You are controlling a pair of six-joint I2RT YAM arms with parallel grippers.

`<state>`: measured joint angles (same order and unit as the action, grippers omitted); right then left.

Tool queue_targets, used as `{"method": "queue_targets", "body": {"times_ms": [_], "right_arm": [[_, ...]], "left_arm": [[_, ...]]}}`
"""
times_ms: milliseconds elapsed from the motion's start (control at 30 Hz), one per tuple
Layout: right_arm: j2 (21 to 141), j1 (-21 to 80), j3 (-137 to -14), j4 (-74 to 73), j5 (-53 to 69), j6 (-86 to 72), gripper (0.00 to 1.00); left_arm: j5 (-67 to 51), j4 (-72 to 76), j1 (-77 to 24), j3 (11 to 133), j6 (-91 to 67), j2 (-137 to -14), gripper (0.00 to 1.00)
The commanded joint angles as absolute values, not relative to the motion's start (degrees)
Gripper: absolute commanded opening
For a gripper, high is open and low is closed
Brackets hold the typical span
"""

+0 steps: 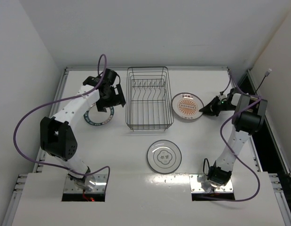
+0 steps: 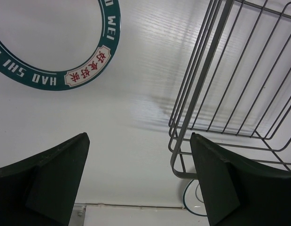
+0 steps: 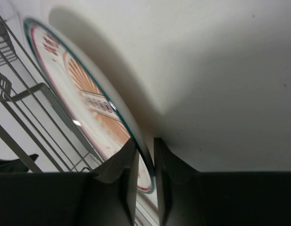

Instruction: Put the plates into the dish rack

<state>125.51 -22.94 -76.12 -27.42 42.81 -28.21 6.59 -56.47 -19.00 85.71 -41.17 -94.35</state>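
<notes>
Next, I set the orange-brown patterned plate upright in the dish rack's end slot on my right gripper's side [image 1: 162, 89], then release it.
The dark wire dish rack [image 1: 147, 99] stands mid-table with no plates in it. The orange-brown patterned plate [image 1: 186, 106] lies just right of it. My right gripper [image 1: 205, 109] is shut on that plate's right rim; in the right wrist view the rim [image 3: 79, 94] sits between my closed fingers [image 3: 131, 165]. The teal-rimmed plate [image 1: 99, 117] lies left of the rack, partly hidden by my left gripper [image 1: 112, 97], which hovers open and empty [image 2: 140, 188] between this plate [image 2: 84, 75] and the rack's corner [image 2: 201, 94]. The white plate with a grey motif [image 1: 164, 156] lies in front of the rack.
White walls close in the table on the left, back and right. A raised table edge [image 1: 65, 80] runs along the left. A purple cable [image 1: 23, 127] loops beside the left arm and another [image 1: 251, 188] beside the right arm.
</notes>
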Motion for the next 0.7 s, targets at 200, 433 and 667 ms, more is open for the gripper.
{"method": "queue_targets", "body": {"times_ms": [200,433,667], "right_arm": [[114.55,-20.48,-72.69,-25.68,38.25,-25.20,0.00],[97.30,-11.79,-83.10,-28.99,19.27,-33.57,0.00],[95.89,-1.68,-95.09,-33.48,0.55,-34.80,0.00]], "left_arm": [[5.62,-56.60,-18.54,87.10,-41.31,-94.04,0.87],[10.10,-58.18,-18.54,86.48,-43.76,-92.11,0.87],[12.39,-59.41,-18.54,86.48,-43.77,-92.11,0.87]]}}
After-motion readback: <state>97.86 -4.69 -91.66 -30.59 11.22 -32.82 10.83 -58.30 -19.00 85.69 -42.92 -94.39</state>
